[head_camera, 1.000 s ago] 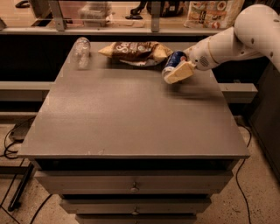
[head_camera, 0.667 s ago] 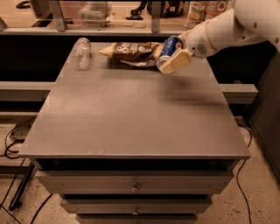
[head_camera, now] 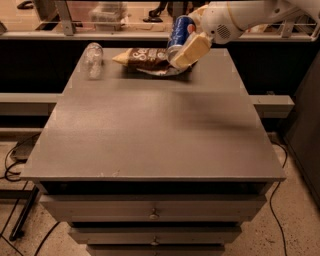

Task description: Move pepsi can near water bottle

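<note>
Next, I release the pepsi can, now tilted above the snack bag's end, on the grey table (head_camera: 103,80), close against the water bottle, toward the snack bag.
My gripper (head_camera: 184,44) is shut on the pepsi can (head_camera: 179,32), a dark-blue can with a red-white-blue logo, and holds it tilted in the air above the back of the grey table (head_camera: 150,125). The can hangs over the right end of a brown-and-yellow snack bag (head_camera: 142,59). The water bottle (head_camera: 93,60), clear and ribbed, lies on the table at the back left, well to the left of the can.
The white arm (head_camera: 240,15) reaches in from the upper right. The table has drawers (head_camera: 152,212) in front. A counter rail runs behind the table. Cables lie on the floor at left and right.
The gripper has lifted the pepsi can and carried it left and up, from the table's back right to above the snack bag. The bottle and bag have not moved.
</note>
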